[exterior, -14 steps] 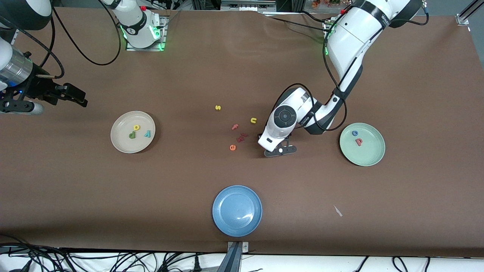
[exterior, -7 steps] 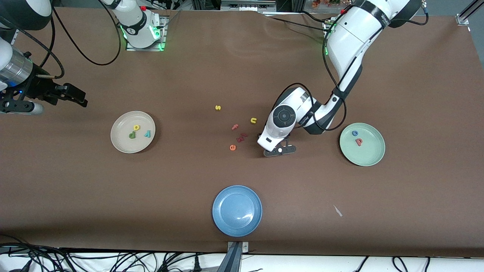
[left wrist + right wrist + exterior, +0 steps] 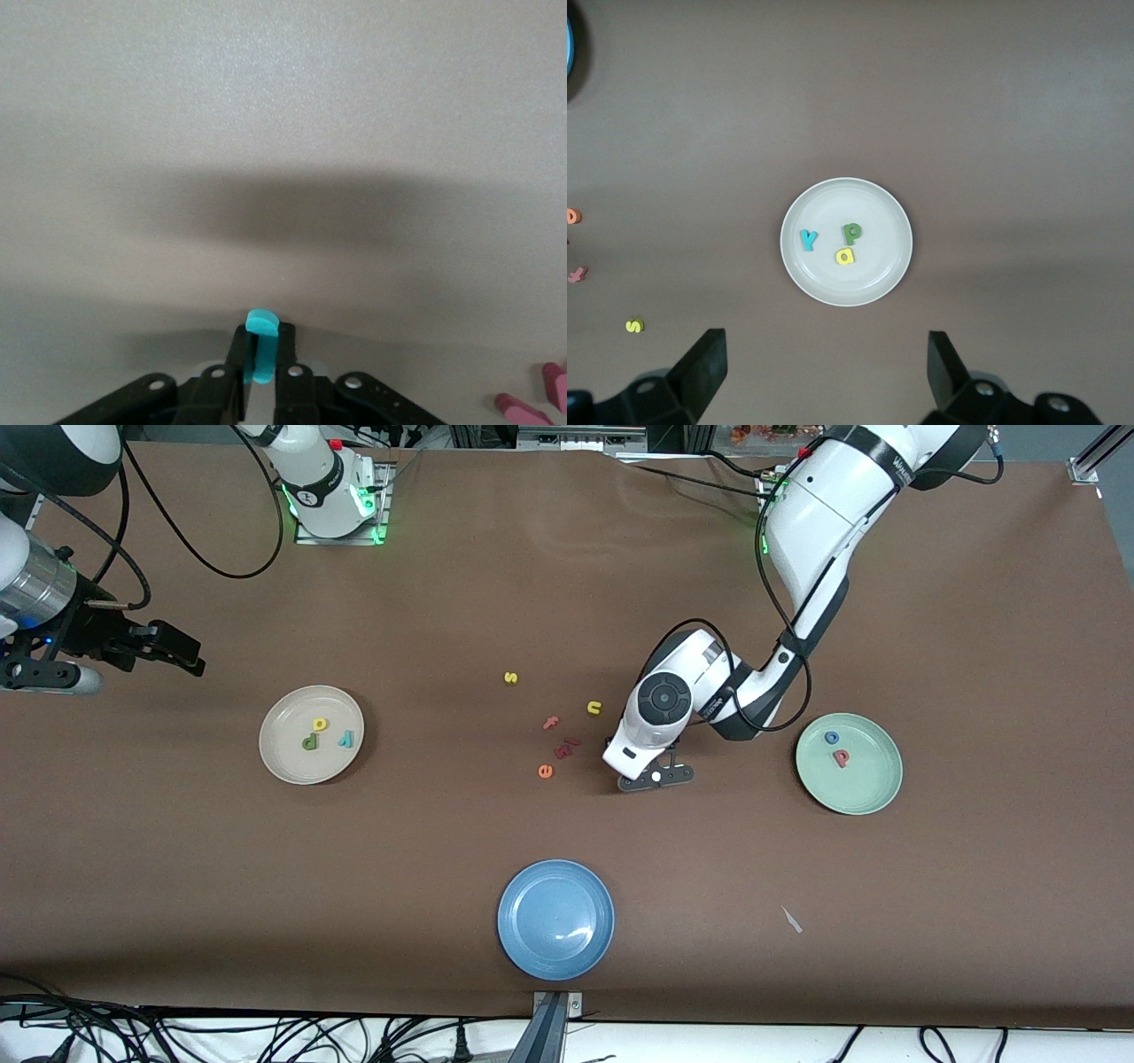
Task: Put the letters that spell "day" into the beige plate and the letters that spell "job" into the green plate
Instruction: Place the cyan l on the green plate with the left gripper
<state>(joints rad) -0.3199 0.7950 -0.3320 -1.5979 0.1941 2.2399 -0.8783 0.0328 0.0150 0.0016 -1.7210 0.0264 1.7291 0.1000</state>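
Next, my left gripper lets go of the teal j on the green plate (image 3: 858, 746), close beside the salmon-red b and blue o.
My left gripper (image 3: 654, 777) is down at the table between the loose letters and the green plate (image 3: 864, 790), shut on the teal j (image 3: 261, 341), which stands on edge between its fingers (image 3: 237, 350). The hand hides the j in the front view. The green plate holds the blue o (image 3: 832, 737) and the salmon-red b (image 3: 842, 757). The beige plate (image 3: 285, 764) carries the olive d (image 3: 309, 741), the yellow a (image 3: 321, 725) and the teal y (image 3: 346, 737). My right gripper (image 3: 197, 663) waits open at the right arm's end of the table, looking down on the beige plate (image 3: 833, 288).
Loose letters lie mid-table: a yellow s (image 3: 510, 677), a yellow u (image 3: 594, 708), a pink f (image 3: 551, 723), an orange e (image 3: 546, 771) and dark red pieces (image 3: 565, 747). A blue plate (image 3: 555, 919) sits nearest the front camera. A white scrap (image 3: 791, 919) lies toward the left arm's end.
The left gripper's fingers have closed onto the teal j; the hand has hardly shifted. The right arm has not moved.
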